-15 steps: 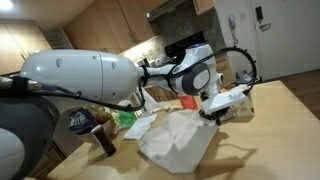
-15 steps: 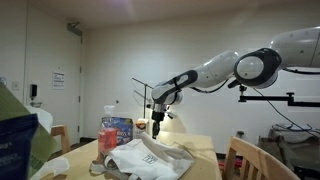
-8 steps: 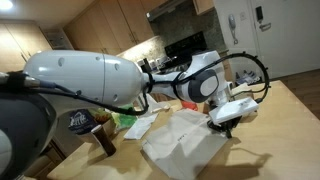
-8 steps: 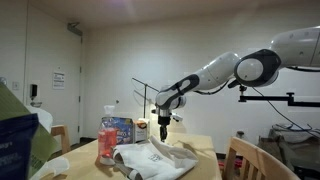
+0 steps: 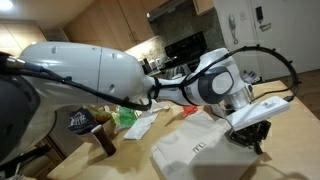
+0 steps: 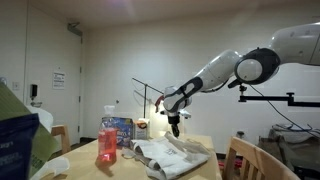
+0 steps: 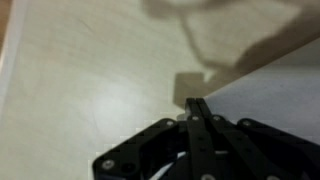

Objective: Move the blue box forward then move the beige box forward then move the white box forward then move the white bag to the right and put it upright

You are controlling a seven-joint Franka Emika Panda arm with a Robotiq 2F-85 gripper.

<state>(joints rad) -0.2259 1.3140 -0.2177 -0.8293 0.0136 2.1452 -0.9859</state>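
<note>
Next, I let go of the white bag's edge, now held low over the table, with my gripper on the bare wood [image 5: 280, 153] between the bag and the edge of the table.
The white bag [image 5: 195, 152] lies flat and stretched out on the wooden table [image 5: 290, 110], showing as a crumpled heap in an exterior view [image 6: 172, 156]. My gripper [image 5: 250, 138] is shut on the bag's right-hand edge, low over the table [image 6: 175, 128]. In the wrist view the gripper [image 7: 197, 103] has its fingers pressed together at the bag's corner [image 7: 285, 85]. The blue box [image 6: 121, 130] stands behind the bag, with a small pale box [image 6: 142, 128] beside it. I cannot make out whether that is the white box.
A red translucent bottle [image 6: 108, 143] stands in front of the blue box. A green bag [image 5: 125, 117] and a dark cup [image 5: 81, 121] sit at the table's far side. A wooden chair [image 6: 245, 158] stands by the table edge.
My gripper has travelled to the right across the table, dragging the white bag with it. The bag has spread out flatter. The boxes have not moved.
</note>
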